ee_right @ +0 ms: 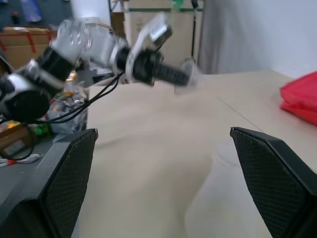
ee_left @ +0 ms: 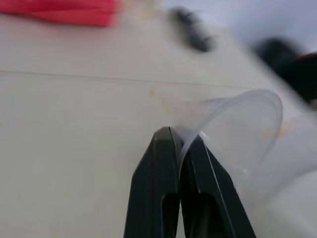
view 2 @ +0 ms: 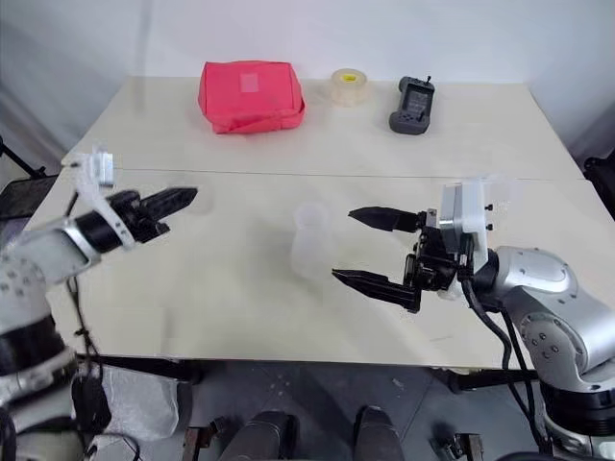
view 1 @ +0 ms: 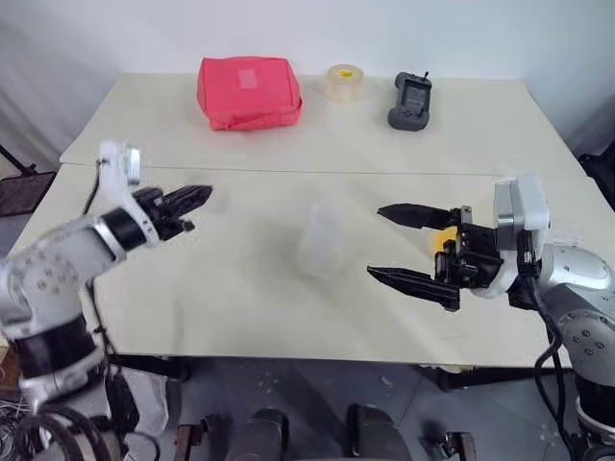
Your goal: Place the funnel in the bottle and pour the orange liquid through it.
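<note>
My left gripper is going to release the funnel in the opening of the clear bottle (view 1: 328, 204) that stands in the middle of the table.
My left gripper (view 1: 204, 197) hangs above the table's left side, pointing toward the middle, shut on the rim of the see-through funnel (ee_left: 247, 124). The right wrist view shows that funnel (ee_right: 187, 74) at the tip of the left gripper. The clear bottle (view 1: 322, 235) stands upright mid-table, between the two grippers and apart from both. My right gripper (view 1: 375, 242) is open just right of the bottle, its fingers pointing at it with nothing between them. A small orange-yellow patch (view 1: 444, 238) shows behind the right gripper's base; I cannot tell whether it is the orange liquid.
At the back of the table (view 1: 240, 317) lie a red pouch (view 1: 248, 91), a roll of tape (view 1: 344, 84) and a black handheld device (view 1: 410, 101). A seam crosses the table behind the grippers.
</note>
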You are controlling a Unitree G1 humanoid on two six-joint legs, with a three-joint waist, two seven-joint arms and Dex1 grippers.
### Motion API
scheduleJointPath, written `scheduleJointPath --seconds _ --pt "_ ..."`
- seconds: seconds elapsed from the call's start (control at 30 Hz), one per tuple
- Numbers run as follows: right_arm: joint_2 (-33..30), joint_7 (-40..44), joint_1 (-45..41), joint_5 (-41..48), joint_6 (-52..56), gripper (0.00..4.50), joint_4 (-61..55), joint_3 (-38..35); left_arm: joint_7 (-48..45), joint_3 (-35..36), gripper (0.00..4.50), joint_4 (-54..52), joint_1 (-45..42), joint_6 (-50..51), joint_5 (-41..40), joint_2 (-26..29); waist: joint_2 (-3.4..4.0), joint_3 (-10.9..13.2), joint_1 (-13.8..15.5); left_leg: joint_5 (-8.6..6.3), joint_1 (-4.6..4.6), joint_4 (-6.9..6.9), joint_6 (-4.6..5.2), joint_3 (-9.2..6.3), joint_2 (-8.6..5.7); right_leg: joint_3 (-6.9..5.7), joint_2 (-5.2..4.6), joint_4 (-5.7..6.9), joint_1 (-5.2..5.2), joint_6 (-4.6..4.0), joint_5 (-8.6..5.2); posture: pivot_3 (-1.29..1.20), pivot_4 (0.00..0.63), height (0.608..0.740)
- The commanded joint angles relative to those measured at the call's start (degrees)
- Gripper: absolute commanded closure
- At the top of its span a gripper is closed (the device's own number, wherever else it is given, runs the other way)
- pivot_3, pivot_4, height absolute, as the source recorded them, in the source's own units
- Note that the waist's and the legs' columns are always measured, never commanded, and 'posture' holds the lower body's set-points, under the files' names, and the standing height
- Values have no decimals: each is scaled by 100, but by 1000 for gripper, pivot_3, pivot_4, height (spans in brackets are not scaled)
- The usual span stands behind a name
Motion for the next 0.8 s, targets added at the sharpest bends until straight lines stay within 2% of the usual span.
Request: scheduleJointPath --seconds 0.03,0.2,0.47,0.8 --pt "86 -144 137 -65 -257 0 -299 -191 -260 -62 4429 646 -518 577 -340 197 -1 0 -34 0 1 -4 0 0 0 0 0 2 -4 0 0 0 150 740" --pt "159 -292 395 -174 -431 0 -422 -230 -741 -634 4429 1670 -1451 1201 -289 587 -8 5 -123 3 -8 -11 -8 4 -4 -2 9 26 -36 0 0 0 150 740" --pt "240 -297 764 -279 -732 0 -476 -253 -2153 -2507 4429 3390 -2900 1382 -387 1377 -9 5 -141 4 -12 -10 -10 13 -25 13 6 42 -55 0 0 0 150 740" --pt "230 276 621 -569 -1168 0 -8 -122 -4015 -4605 4429 4368 -4157 1176 669 1367 -11 7 -142 6 -24 -6 -7 19 -31 16 7 42 -62 0 -1 0 150 740"
